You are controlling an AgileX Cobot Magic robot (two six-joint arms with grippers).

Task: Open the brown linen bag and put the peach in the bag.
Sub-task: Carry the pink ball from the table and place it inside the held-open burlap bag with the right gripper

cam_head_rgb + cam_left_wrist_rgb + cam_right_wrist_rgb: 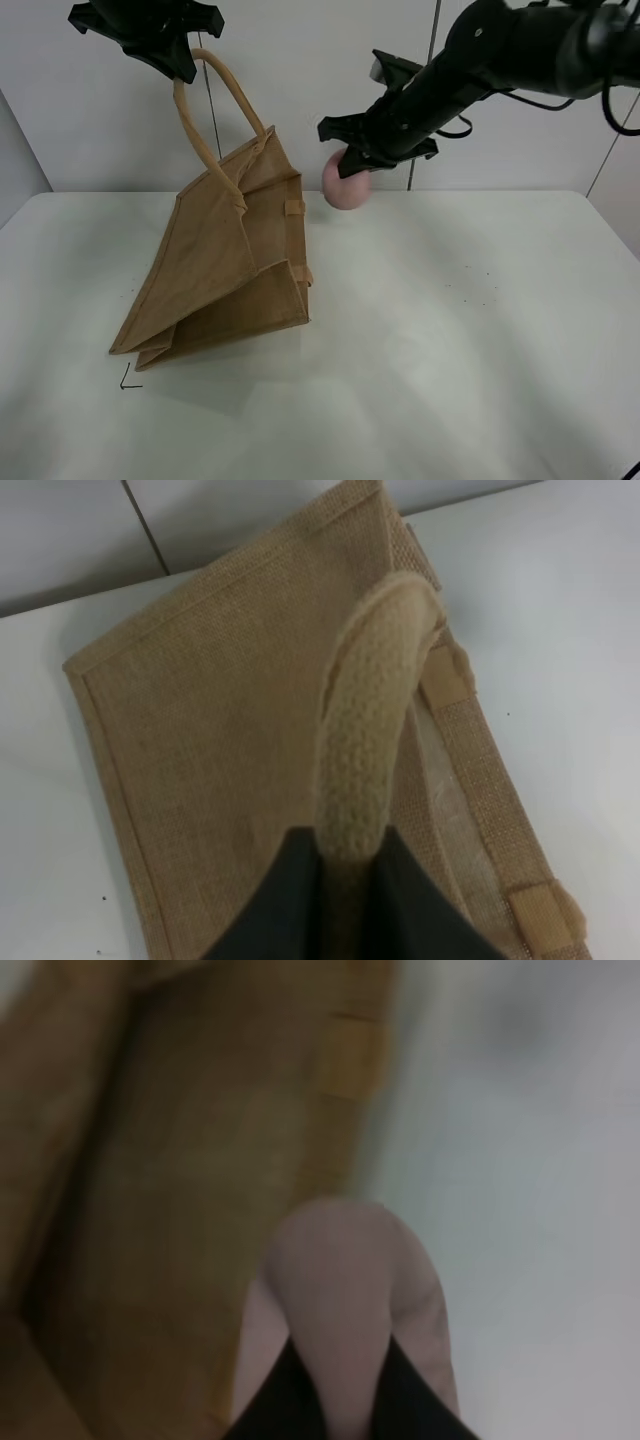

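My right gripper is going to let go of the peach low between the open sides of the brown linen bag (256, 259). The peach is held beside the bag's upper edge.
The brown linen bag (225, 270) stands tilted on the white table, its base at the left front. My left gripper (182, 62) is shut on one beige loop handle (205, 105) and holds it up, pulling the bag's top open. In the left wrist view the handle (365, 740) runs between my fingers above the bag (220, 760). My right gripper (352, 165) is shut on the pink peach (345, 185) and holds it in the air just right of the bag's upper edge. In the right wrist view the peach (345, 1290) is blurred beside the bag (190, 1190).
The white table (470, 330) extends to the right and front of the bag. A small black corner mark (128, 380) lies on the table near the bag's front left corner. A white panelled wall stands behind.
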